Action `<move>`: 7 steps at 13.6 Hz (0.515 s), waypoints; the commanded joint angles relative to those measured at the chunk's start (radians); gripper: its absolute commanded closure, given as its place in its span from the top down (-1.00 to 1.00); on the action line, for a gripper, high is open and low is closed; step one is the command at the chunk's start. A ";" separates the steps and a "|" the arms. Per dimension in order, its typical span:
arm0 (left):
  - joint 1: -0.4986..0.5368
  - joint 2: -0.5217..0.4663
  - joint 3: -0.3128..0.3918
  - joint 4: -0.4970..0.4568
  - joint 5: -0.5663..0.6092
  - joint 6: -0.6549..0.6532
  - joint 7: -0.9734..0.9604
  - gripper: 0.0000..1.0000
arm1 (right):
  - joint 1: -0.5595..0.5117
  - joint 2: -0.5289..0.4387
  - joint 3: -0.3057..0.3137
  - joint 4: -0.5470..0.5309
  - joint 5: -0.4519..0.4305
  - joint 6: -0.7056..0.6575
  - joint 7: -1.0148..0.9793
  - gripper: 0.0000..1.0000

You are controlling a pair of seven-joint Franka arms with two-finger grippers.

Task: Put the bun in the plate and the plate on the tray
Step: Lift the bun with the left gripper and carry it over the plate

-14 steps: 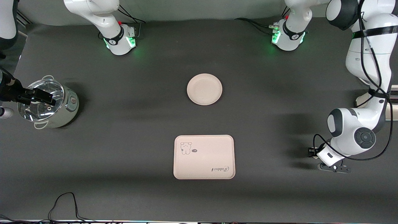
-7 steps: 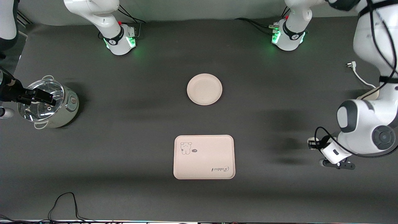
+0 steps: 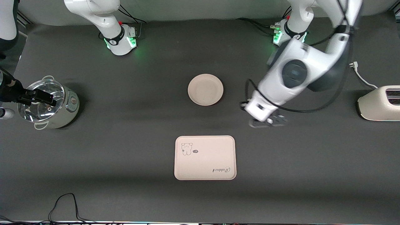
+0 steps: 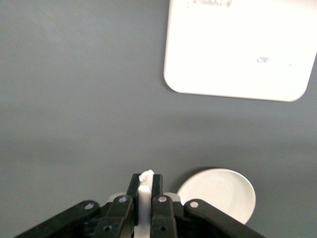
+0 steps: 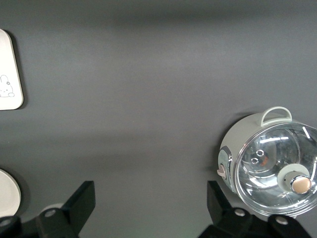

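Observation:
Next, my left gripper lets go of the bun near the middle of the round cream plate (image 3: 208, 92) (image 4: 210, 197).
The round cream plate (image 3: 205, 89) lies mid-table, empty. The cream tray (image 3: 204, 157) with the rabbit drawing lies nearer the camera than the plate. My left gripper (image 3: 267, 120) hangs over bare table beside the plate, toward the left arm's end. In the left wrist view the left gripper (image 4: 147, 179) is shut on a thin white piece, the bun (image 4: 146, 198), with the plate (image 4: 218, 193) and tray (image 4: 237, 49) in sight. In the front view the bun is hidden. My right gripper (image 3: 39, 97) waits open by the pot; its wrist view shows it (image 5: 151, 198) empty.
A cream-white pot with a glass lid (image 3: 47, 104) stands at the right arm's end of the table and also shows in the right wrist view (image 5: 270, 168). A cream toaster (image 3: 379, 103) with its white plug cable (image 3: 359, 73) stands at the left arm's end.
My left arm has swung from the left arm's end of the table toward the middle and is now beside the plate, which uncovers the toaster. The right arm has not moved.

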 commanded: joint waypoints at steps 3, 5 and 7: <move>-0.198 0.002 0.024 -0.168 0.149 0.170 -0.287 -1.00 | -0.002 -0.006 0.003 -0.006 -0.017 -0.009 -0.004 1.00; -0.267 0.025 0.026 -0.235 0.149 0.275 -0.378 -1.00 | -0.002 -0.008 0.003 -0.009 -0.017 -0.009 -0.004 1.00; -0.350 0.129 0.026 -0.236 0.224 0.376 -0.542 -1.00 | -0.002 -0.008 0.003 -0.009 -0.017 -0.009 -0.003 1.00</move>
